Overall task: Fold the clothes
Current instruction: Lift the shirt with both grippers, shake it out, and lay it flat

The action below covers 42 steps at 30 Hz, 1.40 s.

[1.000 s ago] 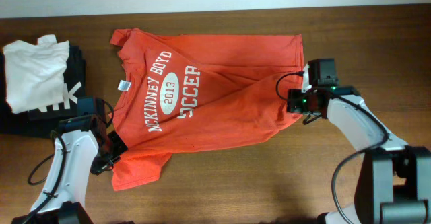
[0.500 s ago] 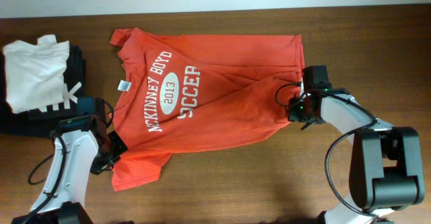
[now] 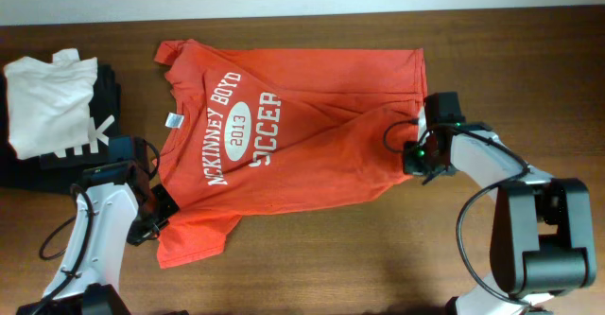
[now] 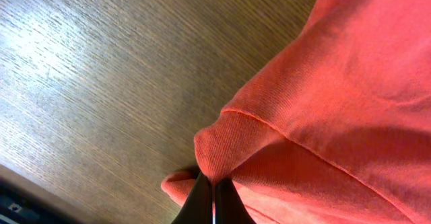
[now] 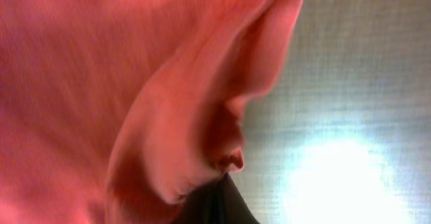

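Observation:
My right gripper needs to let go of the shirt's hem over the shirt itself, along the shirt's straight bottom edge.
The clothes are one orange-red T-shirt (image 3: 302, 149) with white lettering, lying mostly flat across the table with creases toward its right side. My left gripper (image 3: 163, 208) sits at the shirt's lower-left edge by the sleeve. In the left wrist view its dark fingers (image 4: 202, 200) are pressed together on a pinched fold of the shirt (image 4: 323, 116). My right gripper (image 3: 407, 155) is at the shirt's right edge. In the right wrist view its tips (image 5: 222, 200) are closed on a bunched fold of the orange-red cloth (image 5: 135, 96).
A white folded garment (image 3: 47, 97) lies on a black folded garment (image 3: 102, 131) at the table's left end, close to my left arm. Bare wooden tabletop (image 3: 529, 60) lies right of the shirt.
My right gripper came down onto the shirt's right edge and closed on the cloth. The left gripper and the shirt's left side have not moved.

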{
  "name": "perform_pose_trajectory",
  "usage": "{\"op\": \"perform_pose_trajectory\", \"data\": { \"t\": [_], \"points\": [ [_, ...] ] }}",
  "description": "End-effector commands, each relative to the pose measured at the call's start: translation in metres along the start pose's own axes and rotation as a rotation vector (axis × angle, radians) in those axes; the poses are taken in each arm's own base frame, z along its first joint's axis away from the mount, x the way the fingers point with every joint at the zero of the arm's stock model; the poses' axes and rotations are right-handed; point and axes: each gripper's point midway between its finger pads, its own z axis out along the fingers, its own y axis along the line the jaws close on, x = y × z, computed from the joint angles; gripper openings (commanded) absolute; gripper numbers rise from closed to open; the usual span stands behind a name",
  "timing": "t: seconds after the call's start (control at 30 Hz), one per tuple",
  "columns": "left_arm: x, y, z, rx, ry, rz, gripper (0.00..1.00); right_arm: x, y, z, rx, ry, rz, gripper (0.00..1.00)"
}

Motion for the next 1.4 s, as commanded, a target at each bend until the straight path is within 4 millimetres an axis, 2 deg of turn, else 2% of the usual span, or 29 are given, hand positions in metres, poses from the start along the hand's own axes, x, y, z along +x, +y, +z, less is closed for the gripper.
{"op": "perform_pose_trajectory", "data": {
  "t": [0.0,0.07,0.1,0.17,0.23,0.3,0.43,0.5,0.53,0.63,0.7,0.73,0.8,0.87,0.93,1.03,1.17,1.23,1.27,1.3,1.33,1.37],
  "points": [
    [-0.004,-0.014,-0.009,0.086,0.001,0.087,0.0,-0.014,0.007,-0.048,-0.021,-0.082,-0.003,0.04],
    [-0.013,-0.034,-0.027,0.193,-0.021,0.167,0.0,-0.024,0.01,-0.097,-0.032,-0.167,-0.003,0.04],
    [-0.023,-0.041,-0.042,0.229,-0.056,0.168,0.0,-0.024,0.008,-0.123,-0.032,-0.202,0.026,0.04],
    [-0.038,-0.05,-0.072,0.286,-0.129,0.175,0.0,-0.022,-0.001,-0.159,-0.029,-0.245,0.059,0.04],
    [-0.051,-0.053,-0.111,0.332,-0.228,0.2,0.0,-0.015,-0.016,-0.193,-0.018,-0.279,0.105,0.04],
    [-0.056,-0.05,-0.144,0.355,-0.308,0.223,0.0,-0.01,-0.027,-0.215,-0.007,-0.302,0.137,0.04],
    [-0.052,-0.035,-0.227,0.41,-0.501,0.234,0.0,0.002,-0.044,-0.282,0.025,-0.373,0.153,0.04],
    [-0.046,-0.027,-0.261,0.438,-0.589,0.23,0.0,0.007,-0.045,-0.304,0.029,-0.384,0.165,0.04],
    [-0.042,-0.021,-0.287,0.46,-0.658,0.226,0.0,0.011,-0.045,-0.321,0.032,-0.404,0.17,0.04],
    [-0.032,-0.009,-0.337,0.502,-0.793,0.219,0.0,0.015,-0.046,-0.363,0.04,-0.482,0.183,0.04],
    [-0.023,0.001,-0.371,0.531,-0.888,0.213,0.0,0.02,-0.049,-0.401,0.053,-0.571,0.203,0.04],
    [-0.02,0.004,-0.382,0.542,-0.921,0.21,0.0,0.023,-0.051,-0.415,0.06,-0.607,0.213,0.04],
    [-0.015,0.009,-0.401,0.558,-0.974,0.206,0.0,0.027,-0.053,-0.459,0.078,-0.743,0.227,0.04],
    [-0.018,0.008,-0.406,0.567,-0.994,0.206,0.0,0.025,-0.05,-0.485,0.08,-0.836,0.214,0.04],
    [-0.029,-0.003,-0.41,0.596,-0.998,0.222,0.0,0.012,-0.049,-0.493,0.068,-0.876,0.202,0.04],
    [-0.064,-0.035,-0.404,0.651,-0.96,0.262,0.0,-0.025,-0.055,-0.463,0.043,-0.778,0.202,0.04],
    [-0.136,-0.099,-0.369,0.706,-0.887,0.322,0.0,-0.109,-0.062,-0.396,-0.046,-0.655,0.159,0.04],
    [-0.175,-0.132,-0.368,0.731,-0.968,0.365,0.0,-0.154,-0.069,-0.372,-0.069,-0.674,0.147,0.04],
    [-0.189,-0.144,-0.372,0.749,-1.014,0.372,0.0,-0.169,-0.069,-0.368,-0.093,-0.699,0.138,0.04],
    [-0.205,-0.157,-0.381,0.775,-1.088,0.38,0.0,-0.194,-0.068,-0.367,-0.123,-0.758,0.125,0.04],
    [-0.221,-0.168,-0.395,0.803,-1.182,0.382,0.0,-0.214,-0.071,-0.376,-0.139,-0.835,0.154,0.04],
    [-0.231,-0.171,-0.408,0.826,-1.25,0.373,0.0,-0.224,-0.072,-0.388,-0.152,-0.898,0.176,0.04]
  ]
}}
